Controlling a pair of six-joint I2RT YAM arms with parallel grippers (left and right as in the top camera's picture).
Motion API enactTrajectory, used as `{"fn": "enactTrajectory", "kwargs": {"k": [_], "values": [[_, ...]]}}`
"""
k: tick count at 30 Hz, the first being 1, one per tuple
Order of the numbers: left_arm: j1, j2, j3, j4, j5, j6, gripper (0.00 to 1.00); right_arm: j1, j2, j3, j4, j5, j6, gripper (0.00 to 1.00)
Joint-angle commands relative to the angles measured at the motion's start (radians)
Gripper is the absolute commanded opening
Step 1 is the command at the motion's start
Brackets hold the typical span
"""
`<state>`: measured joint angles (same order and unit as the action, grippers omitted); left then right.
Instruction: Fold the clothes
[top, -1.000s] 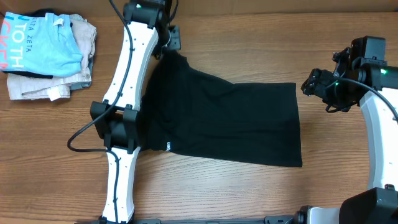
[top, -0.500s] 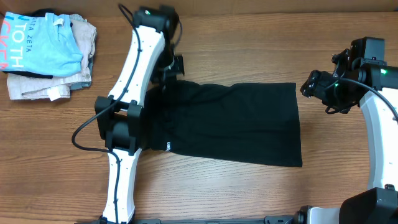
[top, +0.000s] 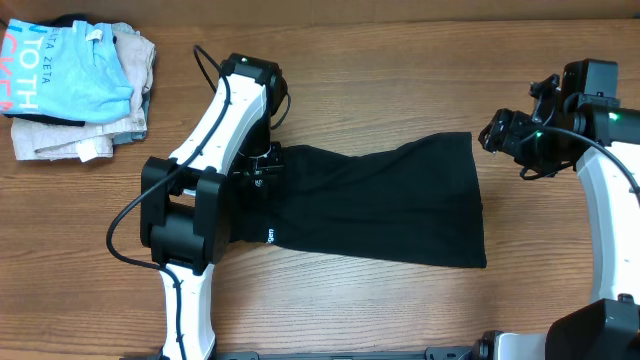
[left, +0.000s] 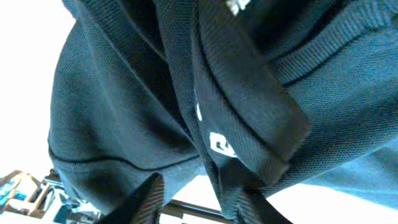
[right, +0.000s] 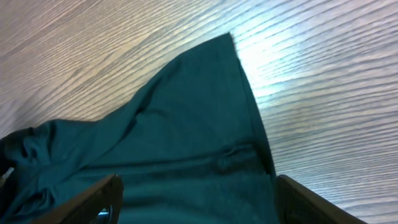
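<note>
I should close my right gripper on the far corner (top: 466, 138) (right: 226, 41) of the black shirt, at the end away from my left gripper.
A black shirt (top: 380, 205) lies spread on the wooden table (top: 400, 310). Its upper-left part is folded down over itself. My left gripper (top: 262, 165) is over the shirt's left end, opening to let go of a bunched fold of it. In the left wrist view the black cloth (left: 124, 106) with a seam and white print fills the frame above the fingers (left: 200, 202). My right gripper (top: 490, 132) is open, just off the shirt's upper-right corner. In the right wrist view the wide-spread fingers (right: 196, 199) frame that corner (right: 180, 155), holding nothing.
A pile of folded clothes (top: 110, 140) sits at the back left with a light-blue printed shirt (top: 70, 70) on top. Bare wooden table lies in front of the black shirt and to its right.
My left gripper has moved from the table's back toward the front, pulling the shirt's upper-left part down over the body. The right arm has barely moved.
</note>
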<state>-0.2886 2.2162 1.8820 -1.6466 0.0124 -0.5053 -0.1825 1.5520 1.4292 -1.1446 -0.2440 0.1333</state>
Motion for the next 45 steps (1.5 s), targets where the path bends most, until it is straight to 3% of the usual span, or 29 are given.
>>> {"fn": "enactTrajectory", "kwargs": {"k": [1,6,10,12,30,33,38,42,45], "values": [[0.005,-0.014,0.013,0.015,-0.003,0.038,0.41,0.004,0.005,-0.008,0.008,-0.028,-0.007,0.80],[0.008,-0.014,0.126,0.084,0.030,0.112,0.47,0.005,0.005,-0.008,0.011,-0.027,-0.007,0.80],[-0.009,-0.013,0.157,0.211,0.033,0.216,0.65,0.005,0.005,-0.008,0.015,-0.027,-0.008,0.80],[-0.016,-0.010,0.146,0.267,0.029,0.245,0.67,0.005,0.006,-0.008,0.014,-0.027,-0.008,0.80],[-0.019,0.007,-0.043,0.465,0.029,0.266,0.57,0.005,0.009,-0.008,0.014,-0.020,-0.011,0.80],[-0.019,0.008,-0.056,0.503,0.029,0.267,0.48,0.005,0.009,-0.008,0.011,-0.020,-0.011,0.80],[-0.019,0.010,-0.075,0.534,0.029,0.266,0.15,0.005,0.009,-0.008,0.014,-0.019,-0.011,0.80],[-0.018,0.010,-0.075,0.540,0.029,0.267,0.04,0.005,0.009,-0.008,0.024,-0.020,-0.011,0.80],[-0.017,0.010,-0.069,0.533,0.035,0.267,0.04,0.005,0.009,-0.008,0.034,-0.020,-0.011,0.80]]}}
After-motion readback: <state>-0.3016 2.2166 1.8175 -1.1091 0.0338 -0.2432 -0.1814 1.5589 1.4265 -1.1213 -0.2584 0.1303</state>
